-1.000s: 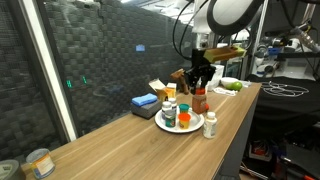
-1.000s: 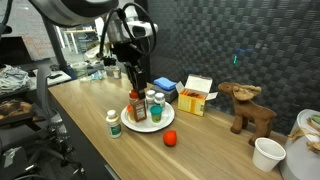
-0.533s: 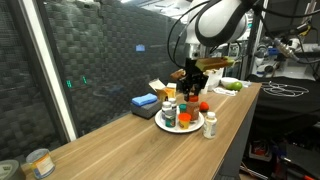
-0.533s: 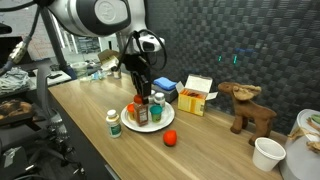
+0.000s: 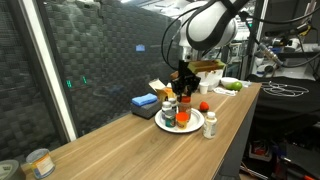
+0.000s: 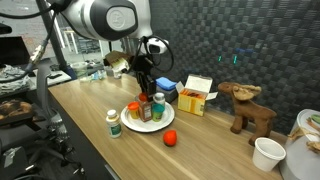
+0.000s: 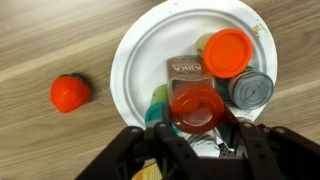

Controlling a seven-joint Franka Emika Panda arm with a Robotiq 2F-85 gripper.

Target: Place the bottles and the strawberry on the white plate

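Observation:
Next, my gripper lets go of the red-capped bottle on the white plate (image 5: 178, 108) (image 7: 195, 82), between the orange-capped and green-capped bottles.
In the wrist view my gripper (image 7: 198, 122) is shut on a red-capped bottle (image 7: 197, 104), held upright just over the white plate (image 7: 140, 55). On the plate stand an orange-capped bottle (image 7: 230, 52), a green-capped one (image 7: 158, 103), a silver-topped one (image 7: 254, 88) and two white-capped ones. The strawberry (image 7: 69, 93) lies on the wood beside the plate. In both exterior views the gripper (image 5: 184, 90) (image 6: 146, 90) hangs over the plate (image 5: 165, 126) (image 6: 128, 126). A white bottle (image 5: 210, 124) (image 6: 112, 122) stands on the table next to the plate, and the strawberry (image 5: 203, 105) (image 6: 169, 138) lies apart from it.
A blue cloth (image 5: 145, 101) and a yellow box (image 5: 160, 88) sit behind the plate near the dark wall. A tin can (image 5: 38, 162) stands at the table's far end. A plush moose and a white cup (image 6: 267, 153) stand further along.
The arm has carried the red-capped bottle a short way sideways from the plate's edge further in over it and lowered it among the other bottles. The grip has stayed the same.

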